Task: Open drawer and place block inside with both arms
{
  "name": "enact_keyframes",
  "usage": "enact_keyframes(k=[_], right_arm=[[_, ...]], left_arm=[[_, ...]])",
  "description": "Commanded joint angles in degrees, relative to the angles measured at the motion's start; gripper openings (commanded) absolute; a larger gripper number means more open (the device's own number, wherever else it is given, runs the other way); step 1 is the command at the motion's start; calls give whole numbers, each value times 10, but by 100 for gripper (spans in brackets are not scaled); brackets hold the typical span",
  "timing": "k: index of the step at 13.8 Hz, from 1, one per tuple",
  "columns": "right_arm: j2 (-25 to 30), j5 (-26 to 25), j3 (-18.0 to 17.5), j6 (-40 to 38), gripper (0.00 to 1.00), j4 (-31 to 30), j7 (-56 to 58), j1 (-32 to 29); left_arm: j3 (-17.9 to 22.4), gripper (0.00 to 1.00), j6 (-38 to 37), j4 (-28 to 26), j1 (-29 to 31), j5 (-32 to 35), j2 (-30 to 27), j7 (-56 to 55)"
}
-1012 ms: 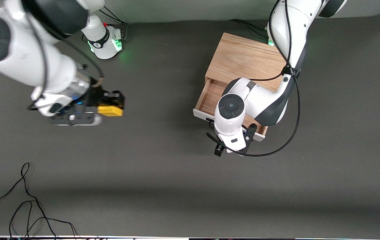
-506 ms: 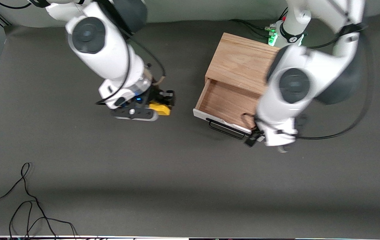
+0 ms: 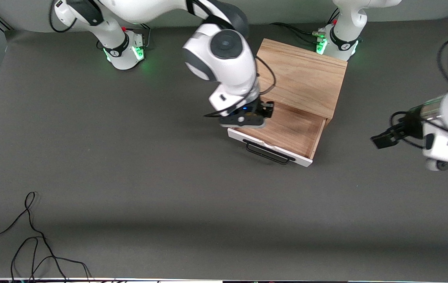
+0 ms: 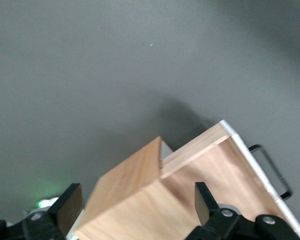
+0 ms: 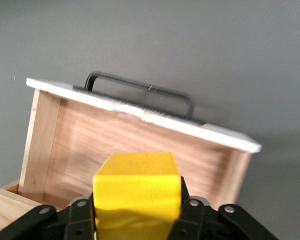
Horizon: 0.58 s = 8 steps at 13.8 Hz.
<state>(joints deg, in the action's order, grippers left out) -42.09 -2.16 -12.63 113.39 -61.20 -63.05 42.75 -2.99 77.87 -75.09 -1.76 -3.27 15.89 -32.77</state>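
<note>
The robot's right gripper should put the yellow block down near the middle of the open drawer's bottom (image 3: 268,124).
The light-wood cabinet (image 3: 302,74) stands near the left arm's base. Its drawer (image 3: 287,131) is pulled out, with its white front panel (image 3: 271,146) and black wire handle (image 3: 267,153) facing the front camera. My right gripper (image 3: 266,110) hangs over the open drawer's end nearer the right arm. It is shut on the yellow block (image 5: 136,192), which the front view hides. The right wrist view shows the drawer's floor (image 5: 140,137) and handle (image 5: 140,86) beneath the block. My left gripper (image 3: 381,140) is open and empty, in the air over the table toward the left arm's end.
Loose black cables (image 3: 31,236) lie on the grey table near the front camera at the right arm's end. The two green-lit bases (image 3: 123,49) stand along the table's back edge. The left wrist view shows the cabinet (image 4: 140,200) and the drawer's handle (image 4: 275,170).
My right arm has carried the block from the right arm's end of the table to over the open drawer. My left gripper has left the handle and swung away toward the left arm's end.
</note>
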Motion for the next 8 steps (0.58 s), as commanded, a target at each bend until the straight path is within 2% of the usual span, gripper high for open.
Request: enact_keyframes(k=[1,3,8], right_arm=[[-47,-15,5,20,0,39,-54,20],[-69,-14,4,37,0,38,-89,24],[-103,-14,4,53,0,34,-151,40]], left_arm=[[-3,100,-4,-70,34,-2,-54,133],[-1,100,4,-107,63,1,-83,231],[-3,100,89,-218,65,45,-168,360]])
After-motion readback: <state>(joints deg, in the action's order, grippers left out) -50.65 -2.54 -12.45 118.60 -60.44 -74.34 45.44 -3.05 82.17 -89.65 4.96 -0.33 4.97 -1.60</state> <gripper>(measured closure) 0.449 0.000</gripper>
